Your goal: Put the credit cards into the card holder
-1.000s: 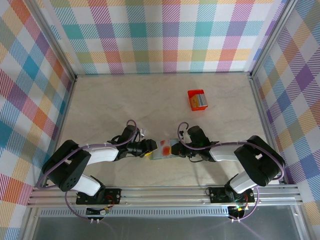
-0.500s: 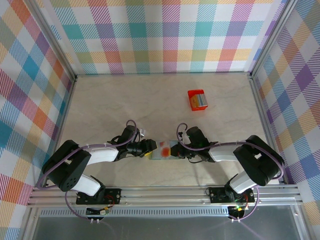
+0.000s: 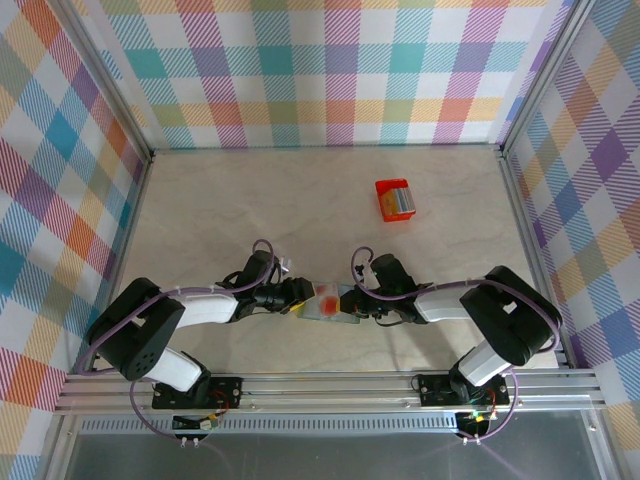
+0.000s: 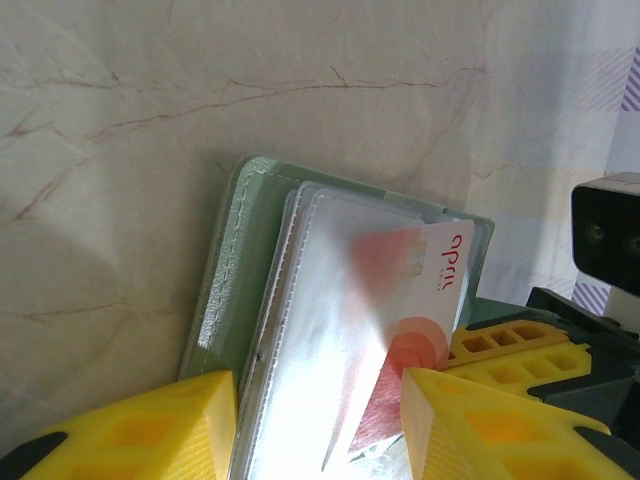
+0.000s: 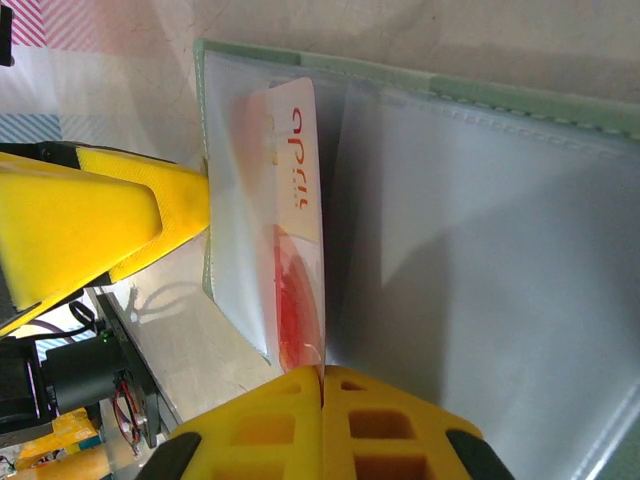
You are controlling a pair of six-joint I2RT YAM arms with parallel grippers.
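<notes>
The credit card sits at a slant in the sleeve with my right gripper on its near corner. I need to open that gripper and take the card's exposed edge nearer the middle (image 5: 317,262).
The grey-green card holder (image 3: 320,309) lies open near the table's front edge between my two grippers. Its clear sleeves (image 4: 330,300) face up over the green cover (image 4: 235,240). A white credit card with a red mark (image 4: 425,262) sits partly inside a sleeve. My right gripper (image 5: 322,375) is shut on that card's (image 5: 295,150) near edge. My left gripper (image 4: 318,400) straddles the holder, one yellow finger (image 4: 170,425) on the cover and the other beside the card. In the top view the left gripper (image 3: 300,298) and right gripper (image 3: 351,300) almost meet over the holder.
A small red box (image 3: 394,199) stands further back on the right. Checked walls enclose the table on three sides. An aluminium rail (image 3: 330,385) with both arm bases runs along the near edge.
My right gripper has moved slightly left with the card, pushing it a little further over the holder. The left gripper has stayed almost still.
</notes>
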